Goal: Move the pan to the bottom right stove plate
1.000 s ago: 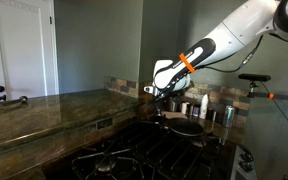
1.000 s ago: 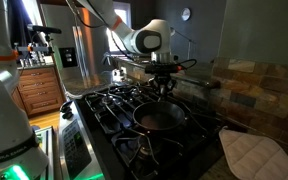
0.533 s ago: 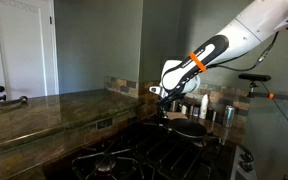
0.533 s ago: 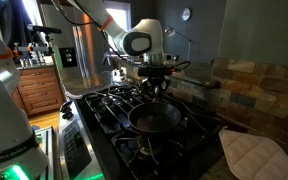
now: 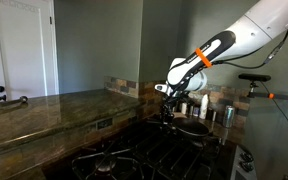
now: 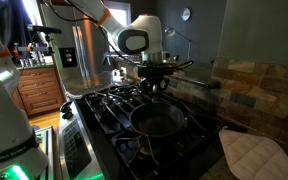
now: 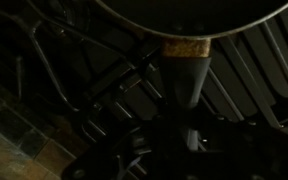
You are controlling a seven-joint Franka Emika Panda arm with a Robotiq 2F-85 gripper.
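Observation:
Next, I release the pan on the black burner grate [image 5: 203, 131] just in front of the shiny steel canisters.
The pan [image 6: 157, 120] is small, round and dark, and sits low over a black burner grate [image 6: 134, 148] at the near end of the stove. It also shows in an exterior view [image 5: 188, 127]. Its handle [image 7: 185, 75] runs from the rim down into my gripper. My gripper [image 6: 159, 88] is shut on the far end of the handle, above the stove's middle. It shows in an exterior view [image 5: 170, 112] and, dark, at the bottom of the wrist view [image 7: 184, 140]. I cannot tell whether the pan rests on the grate or hangs just above it.
Other black grates [image 6: 112, 104] lie beside the pan, and one burner [image 5: 106, 163] is at the front. Shiny steel canisters [image 5: 227, 115] stand behind the stove. A white quilted cloth [image 6: 252, 152] lies beside the stove. A stone counter [image 5: 44, 108] borders it.
My gripper has shifted a little sideways over the stove with the pan's handle in it, and the pan moved slightly with it.

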